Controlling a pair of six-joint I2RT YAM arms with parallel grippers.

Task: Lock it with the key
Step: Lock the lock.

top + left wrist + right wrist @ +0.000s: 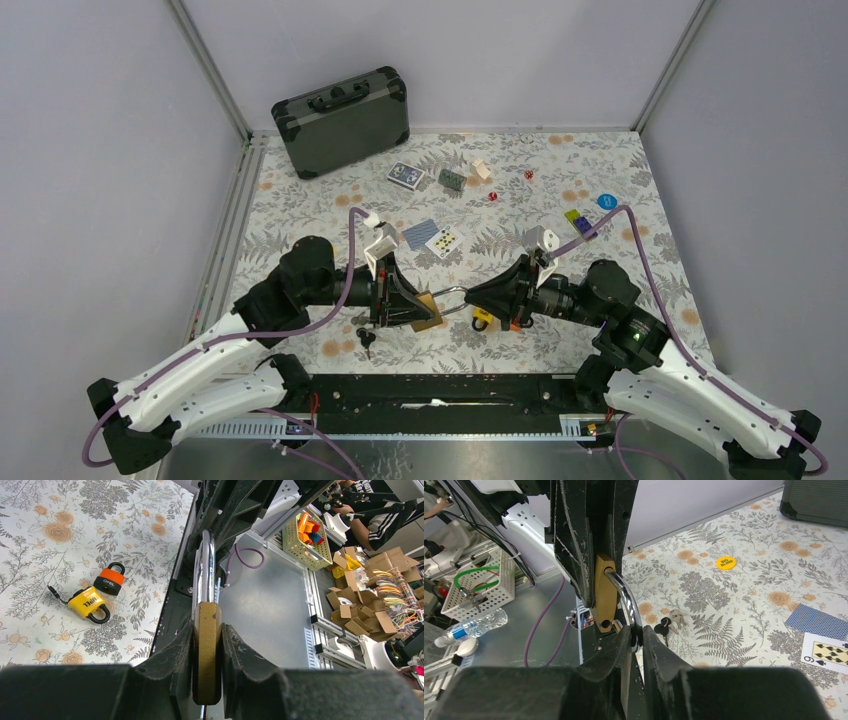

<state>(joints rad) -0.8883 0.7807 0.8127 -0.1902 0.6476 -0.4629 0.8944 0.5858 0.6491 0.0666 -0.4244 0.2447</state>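
Observation:
The shackle lies at a slant across my right gripper's fingers, so that gripper should open and take the shackle squarely (454, 290) before my left gripper leaves the brass body.
My left gripper (418, 305) is shut on the brass body of a padlock (207, 650), held above the table near the front edge. The padlock's silver shackle (455, 297) stands open, one leg out of the body, and points toward the right arm. My right gripper (478, 297) is shut on the bend of that shackle (630, 607). The brass body also shows in the right wrist view (605, 592), between the left fingers. A bunch of keys with black heads (366, 338) lies on the table under the left gripper; it also shows in the right wrist view (668, 625).
An orange padlock (109, 579) and a yellow padlock (89, 602) lie on the table below the right gripper. Playing cards (434, 238), dice, small blocks and a blue disc (606, 201) are scattered further back. A dark case (343, 120) stands at the back left.

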